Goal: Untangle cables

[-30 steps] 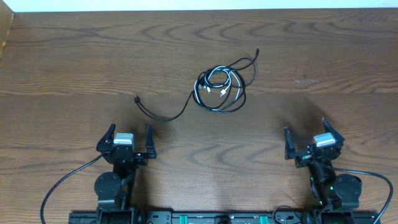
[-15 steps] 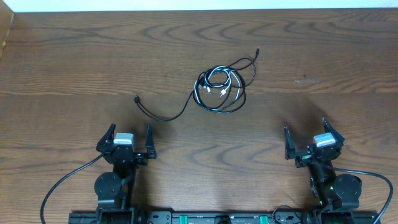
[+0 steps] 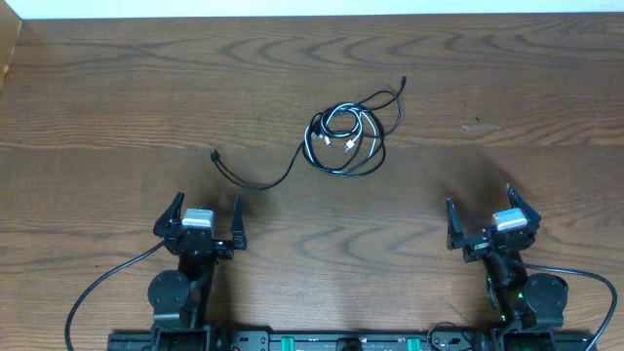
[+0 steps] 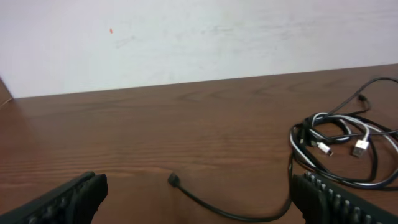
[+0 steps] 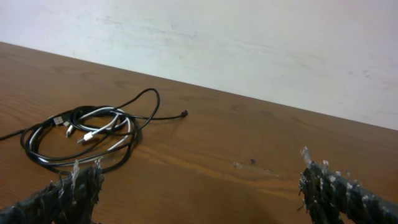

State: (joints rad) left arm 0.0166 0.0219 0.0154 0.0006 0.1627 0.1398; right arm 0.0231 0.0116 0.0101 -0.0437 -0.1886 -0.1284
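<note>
Next, I move my left gripper to the cable coil's side (image 3: 310,130) (image 4: 297,134) nearest the plug end of the trailing black cable and close it there.
A tangle of thin cables (image 3: 343,138), black and white, lies coiled at the table's middle back. One black cable trails left to a plug end (image 3: 215,154); another loops up right to a plug (image 3: 404,83). The coil shows in the left wrist view (image 4: 339,146) and the right wrist view (image 5: 84,134). My left gripper (image 3: 203,216) is open and empty near the front left. My right gripper (image 3: 485,214) is open and empty near the front right. Both are well short of the cables.
The wooden table (image 3: 117,97) runs to a white wall at the back. A small scuff mark (image 3: 478,125) sits right of the coil. The arms' thicker black wires (image 3: 97,288) trail at the front edge.
</note>
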